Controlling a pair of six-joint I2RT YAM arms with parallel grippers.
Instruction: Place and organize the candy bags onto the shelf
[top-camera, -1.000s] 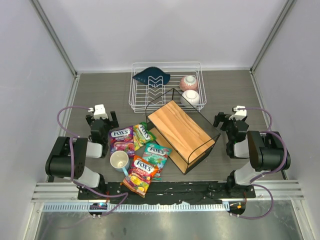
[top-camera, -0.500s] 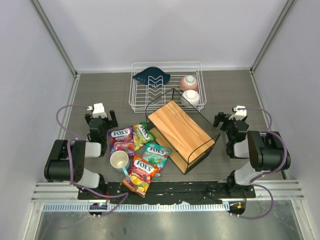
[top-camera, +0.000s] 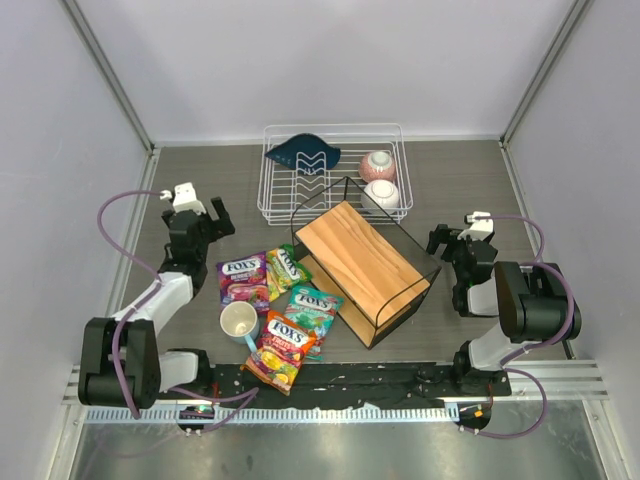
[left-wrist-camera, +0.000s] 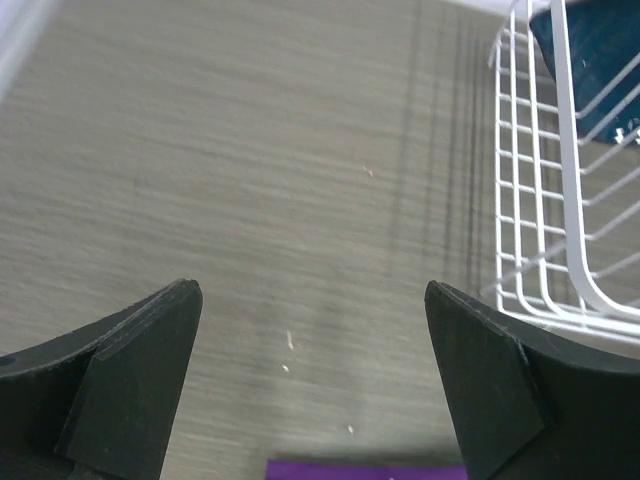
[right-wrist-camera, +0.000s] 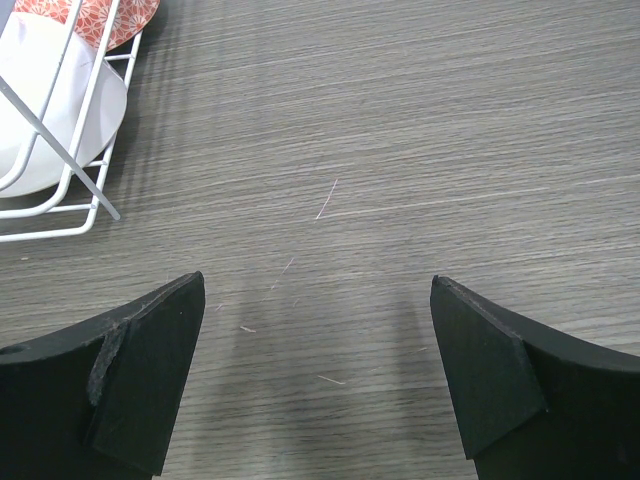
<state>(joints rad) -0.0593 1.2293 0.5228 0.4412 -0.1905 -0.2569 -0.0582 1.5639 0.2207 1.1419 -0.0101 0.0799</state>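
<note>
My left gripper is to move next to the purple bag's side edge (top-camera: 222, 276), which is opposite the green bag and near the far corner, and it will close there.
The candy bags lie flat on the table left of the shelf: purple (top-camera: 243, 278), green (top-camera: 287, 268), teal (top-camera: 314, 307) and orange-red (top-camera: 280, 348). The shelf is a black wire frame around a tan board (top-camera: 362, 258), set at an angle mid-table. My left gripper (top-camera: 203, 222) hovers open just beyond the purple bag's far-left corner. In the left wrist view the left gripper (left-wrist-camera: 311, 288) has only bare table between its fingers, and the purple bag's edge (left-wrist-camera: 365, 470) shows at the bottom. My right gripper (top-camera: 450, 245) (right-wrist-camera: 317, 280) rests open and empty right of the shelf.
A white wire dish rack (top-camera: 335, 205) (left-wrist-camera: 560, 200) stands behind the shelf with a dark blue item (top-camera: 302, 153) and two bowls (top-camera: 377, 165) (top-camera: 381, 194) in it. A white mug (top-camera: 238, 320) stands among the bags. Grey walls close in the table.
My left arm has stretched out, carrying its open gripper up and to the left, away from the purple bag. The right arm and the bags have not moved.
</note>
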